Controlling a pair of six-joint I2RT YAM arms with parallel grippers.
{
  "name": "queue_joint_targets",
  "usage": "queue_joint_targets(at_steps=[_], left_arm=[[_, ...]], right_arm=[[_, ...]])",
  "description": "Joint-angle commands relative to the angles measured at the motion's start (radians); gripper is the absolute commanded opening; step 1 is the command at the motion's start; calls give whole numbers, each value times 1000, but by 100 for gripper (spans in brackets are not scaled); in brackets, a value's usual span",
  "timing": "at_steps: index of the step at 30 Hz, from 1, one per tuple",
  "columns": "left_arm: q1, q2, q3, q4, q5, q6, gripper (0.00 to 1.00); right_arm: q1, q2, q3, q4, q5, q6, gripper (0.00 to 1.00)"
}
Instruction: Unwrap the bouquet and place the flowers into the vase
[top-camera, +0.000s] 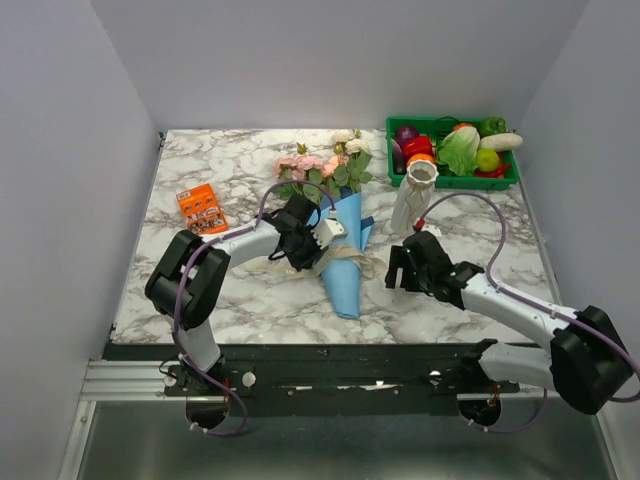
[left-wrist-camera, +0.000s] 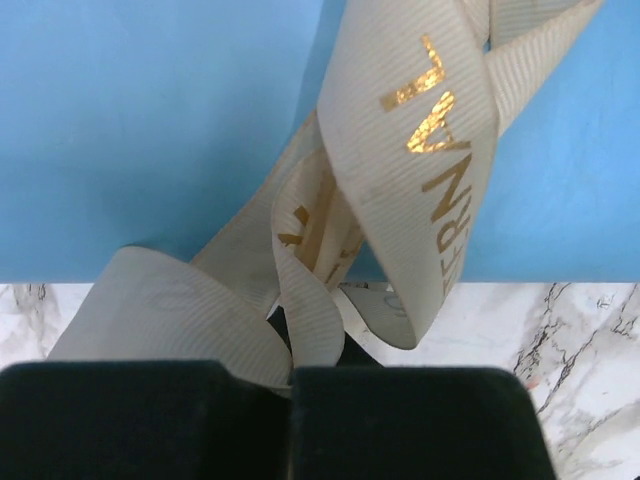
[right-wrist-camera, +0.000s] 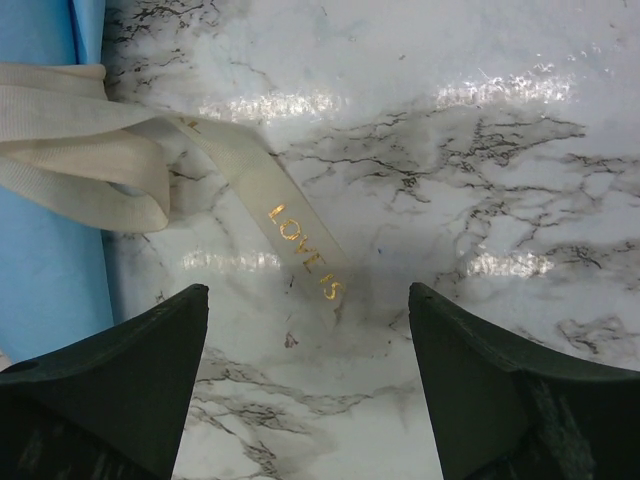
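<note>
The ribbon's loop over the blue paper hangs outside my left gripper's closed fingers. I should open them and take that hanging loop (left-wrist-camera: 412, 315) to clear the paper.
The bouquet (top-camera: 344, 262) lies on the marble table, a blue paper cone with its tip toward the near edge. Its flowers (top-camera: 322, 166), pink and cream roses with leaves, point to the back. My left gripper (top-camera: 322, 236) rests at the cone's middle. In the left wrist view it (left-wrist-camera: 290, 385) is shut on the beige ribbon (left-wrist-camera: 420, 170) with gold lettering, against the blue paper (left-wrist-camera: 150, 130). My right gripper (top-camera: 395, 270) stands open just right of the cone. A loose ribbon end (right-wrist-camera: 300, 250) lies ahead of its (right-wrist-camera: 308, 300) empty jaws. The whitish vase (top-camera: 411, 198) stands upright behind it.
A green crate (top-camera: 450, 182) with vegetables sits at the back right, just behind the vase. An orange packet (top-camera: 201, 208) lies at the left of the table. White walls close in the table on three sides.
</note>
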Motion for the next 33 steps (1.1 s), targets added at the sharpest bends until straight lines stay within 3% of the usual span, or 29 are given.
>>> queue_joint_targets(at_steps=[1, 6, 11, 17, 19, 20, 22, 23, 30, 33], left_arm=[[0, -52, -7, -66, -26, -32, 0], [28, -172, 40, -151, 8, -66, 0], [66, -252, 66, -220, 64, -86, 0], [69, -235, 40, -217, 81, -105, 1], [69, -215, 45, -215, 74, -106, 21], [69, -201, 45, -209, 72, -108, 40], [69, -189, 46, -201, 57, -111, 54], [68, -177, 51, -198, 52, -111, 66], [69, -175, 66, -226, 57, -109, 98], [69, -193, 63, -266, 69, -92, 99]], right_arm=[[5, 97, 65, 85, 32, -25, 88], [5, 257, 159, 84, 85, -79, 87], [5, 307, 199, 121, 106, -111, 86], [5, 327, 184, 168, 66, -132, 83], [5, 319, 159, 188, 30, -135, 81], [7, 312, 150, 203, 20, -135, 81], [8, 304, 118, 225, -9, -141, 79], [7, 304, 113, 245, -20, -152, 78], [7, 348, 139, 256, -70, -200, 72], [8, 361, 157, 257, -67, -220, 71]])
